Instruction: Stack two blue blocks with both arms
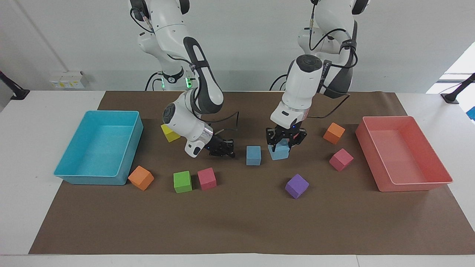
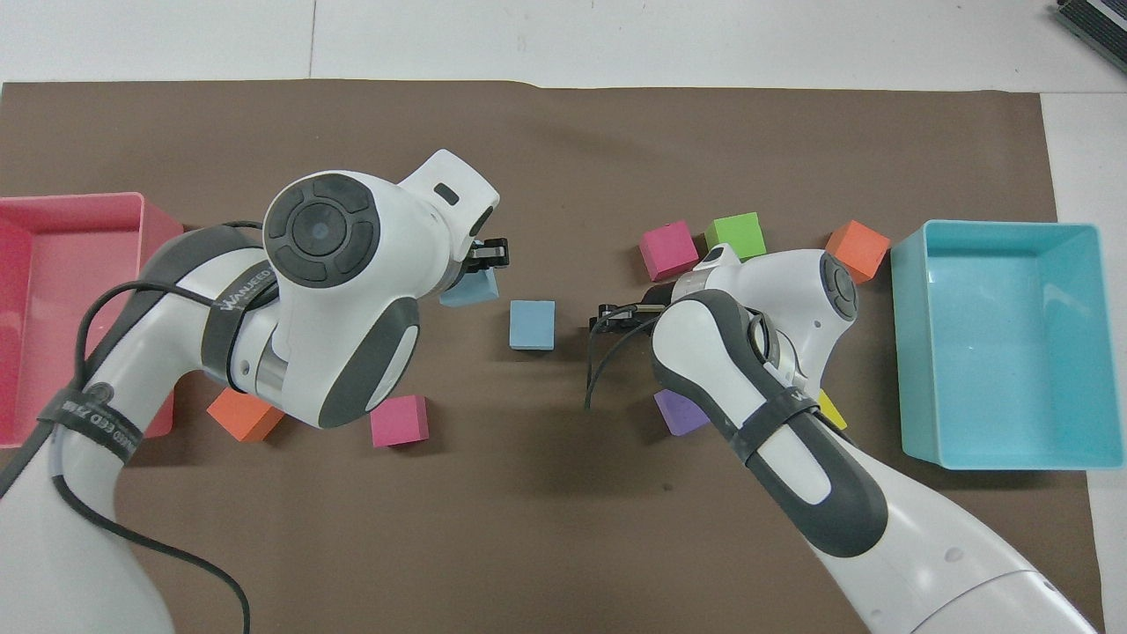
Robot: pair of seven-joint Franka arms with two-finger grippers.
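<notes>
My left gripper is holding the blue block, and it will let go of it on top of the sky-blue block [image 2: 531,320] that rests on the mat.
One sky-blue block [image 1: 253,155] rests on the brown mat near the middle; it also shows in the overhead view [image 2: 533,324]. My left gripper [image 1: 285,145] is shut on the second blue block [image 1: 279,152] and holds it well above the mat, right beside the resting block toward the left arm's end. The held block shows partly under the left wrist in the overhead view [image 2: 471,288]. My right gripper [image 1: 222,149] waits low over the mat, beside the resting block toward the right arm's end.
A turquoise tray [image 1: 100,148] stands at the right arm's end and a pink tray [image 1: 404,154] at the left arm's end. Loose cubes lie around: yellow [image 1: 170,132], orange [image 1: 141,177], green [image 1: 182,181], pink [image 1: 206,178], purple [image 1: 297,186], pink [image 1: 341,159], orange [image 1: 334,132], purple.
</notes>
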